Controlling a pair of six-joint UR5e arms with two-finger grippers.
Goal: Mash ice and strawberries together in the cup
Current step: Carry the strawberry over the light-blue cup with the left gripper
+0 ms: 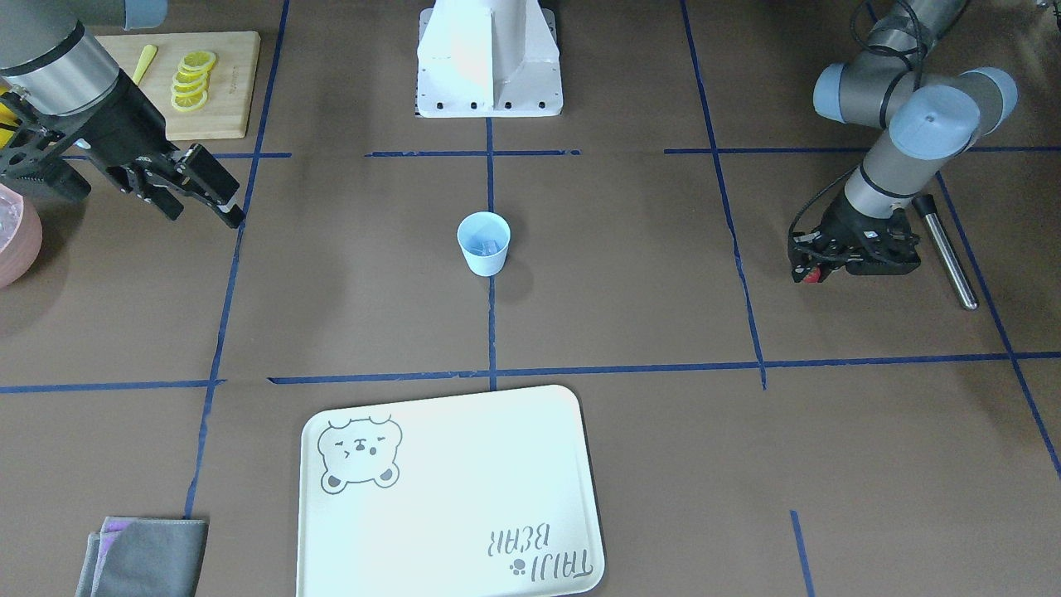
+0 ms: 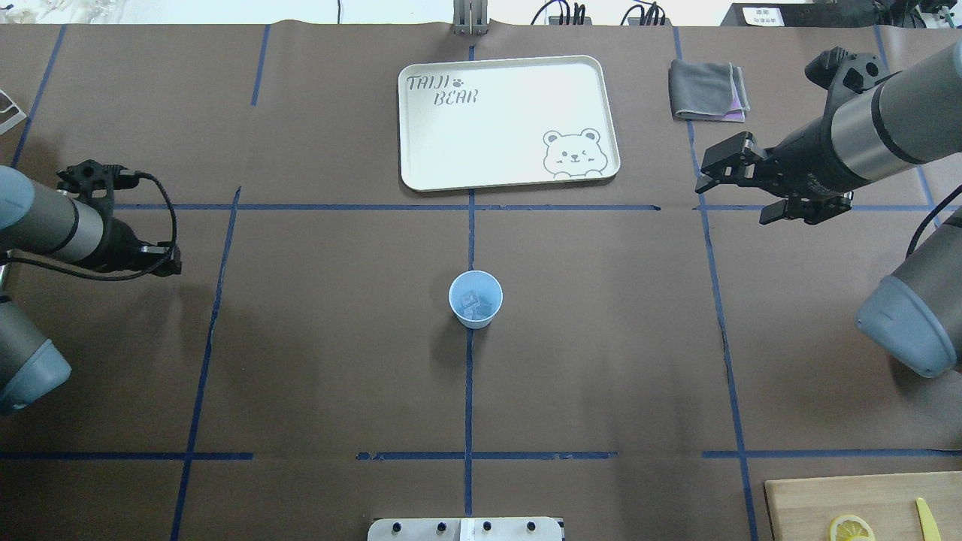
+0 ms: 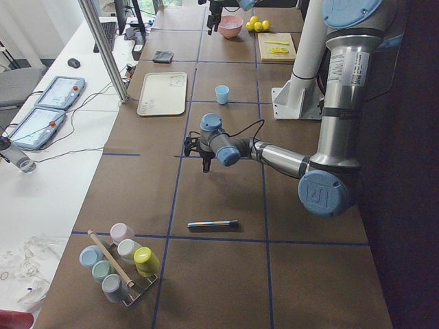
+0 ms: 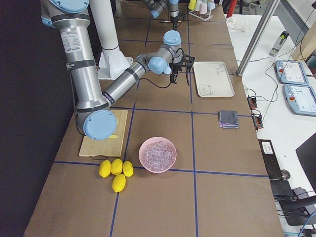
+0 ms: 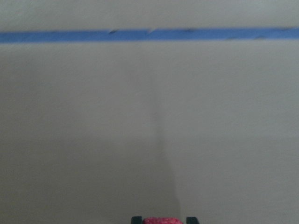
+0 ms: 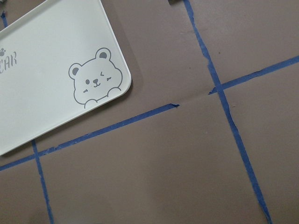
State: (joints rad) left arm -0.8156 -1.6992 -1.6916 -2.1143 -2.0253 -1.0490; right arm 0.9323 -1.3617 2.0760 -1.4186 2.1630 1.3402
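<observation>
Next, I let the strawberry go from my left gripper onto the ice cubes inside the pale blue cup [image 1: 485, 243].
The pale blue cup [image 1: 483, 242] stands upright at the table's centre, also in the overhead view [image 2: 475, 298]. Clear ice cubes [image 2: 473, 303] lie inside it. My left gripper [image 1: 809, 274] points down close over the table, well to the cup's side, and is shut on a small red strawberry [image 1: 813, 276]. The berry shows between the fingertips in the left wrist view [image 5: 161, 220]. My right gripper [image 2: 733, 197] is open and empty, held above the table on the other side of the cup, near the tray's corner.
A white bear tray [image 2: 511, 120] lies beyond the cup. A grey cloth [image 2: 706, 90] is beside it. A metal rod [image 1: 945, 249] lies next to my left gripper. A cutting board with lemon slices [image 1: 199, 79] and a pink bowl of ice [image 4: 157, 154] are on my right.
</observation>
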